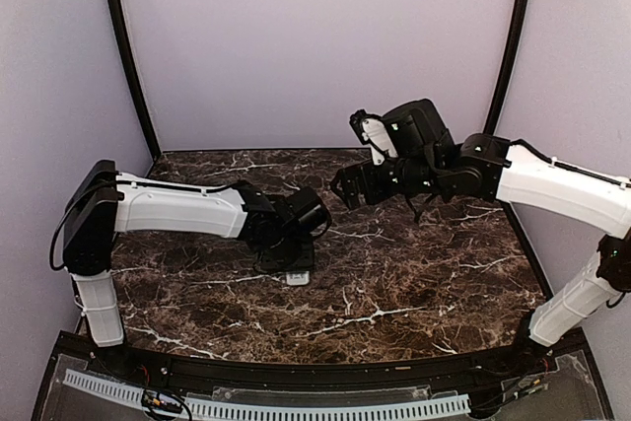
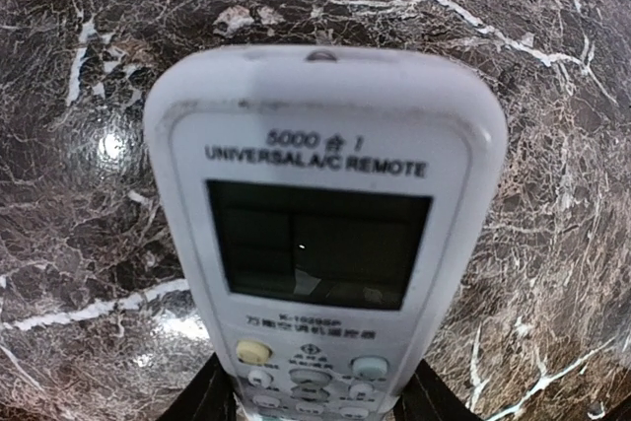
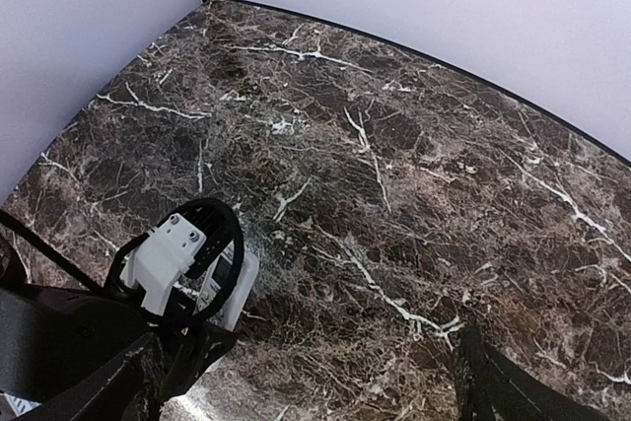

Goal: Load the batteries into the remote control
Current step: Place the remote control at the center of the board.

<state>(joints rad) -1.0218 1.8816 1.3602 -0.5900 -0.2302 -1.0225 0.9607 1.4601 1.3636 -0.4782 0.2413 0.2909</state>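
Next, I put the white remote control down at the end of the white vein (image 1: 295, 277) (image 2: 306, 372) beneath my left gripper.
The white remote control (image 2: 320, 204) fills the left wrist view, button face up, with its dark screen toward the far end. My left gripper (image 2: 315, 396) is shut on its button end, one finger on each long side. In the top view only a white tip of the remote (image 1: 297, 278) shows under the left gripper (image 1: 289, 261), low at the table's middle. The remote also shows in the right wrist view (image 3: 235, 295). My right gripper (image 1: 345, 187) hangs high above the table's back, open and empty (image 3: 311, 347). No batteries are in view.
The dark marble table (image 1: 414, 273) is walled by pale lilac panels (image 1: 315, 36) with black corner posts. The left arm's white wrist mount (image 3: 163, 258) and black cable loop sit over the remote in the right wrist view.
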